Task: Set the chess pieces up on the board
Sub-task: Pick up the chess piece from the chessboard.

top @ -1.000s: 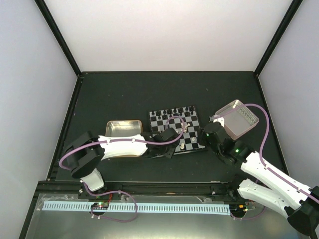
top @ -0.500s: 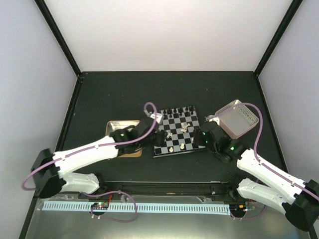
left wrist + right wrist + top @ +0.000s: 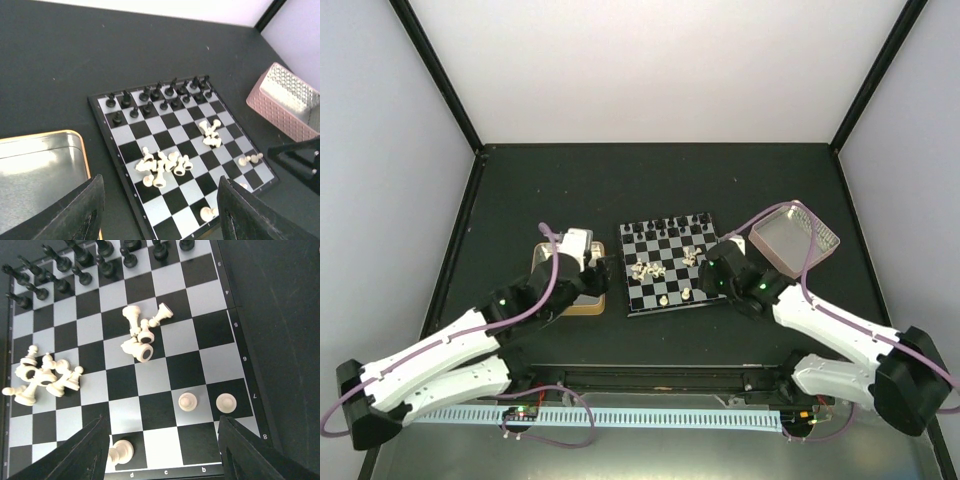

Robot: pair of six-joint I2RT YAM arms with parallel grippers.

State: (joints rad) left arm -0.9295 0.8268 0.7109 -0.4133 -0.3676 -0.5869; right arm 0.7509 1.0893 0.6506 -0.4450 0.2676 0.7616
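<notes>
The cream knight's base (image 3: 691,262) (image 3: 144,352), at the near side of the smaller heap toward the board's middle, is the next spot my right gripper will close on.
The board (image 3: 705,240) lies mid-table. Black chess pieces (image 3: 160,97) stand in two rows along its far edge. Cream chess pieces lie toppled in one heap (image 3: 162,167) near the left side and a smaller heap (image 3: 211,134) toward the middle. Two cream pawns (image 3: 187,401) (image 3: 226,402) stand upright near the near edge, and another cream piece (image 3: 120,452) sits by the right gripper's left finger. My left gripper (image 3: 160,215) (image 3: 600,272) hangs open by the board's left rim, holding nothing. My right gripper (image 3: 165,450) (image 3: 715,275) is open over the near right corner.
A gold-rimmed tin tray (image 3: 40,170) (image 3: 545,250) sits left of the board, partly under my left arm. A pink-sided tray (image 3: 290,105) (image 3: 795,235) stands to the right, behind my right arm. Dark posts rise at the table's back corners.
My left arm has drawn back leftward off the board toward the tin tray, its jaws spreading wider, uncovering the left cream heap. My right gripper has shifted slightly left along the board's right edge.
</notes>
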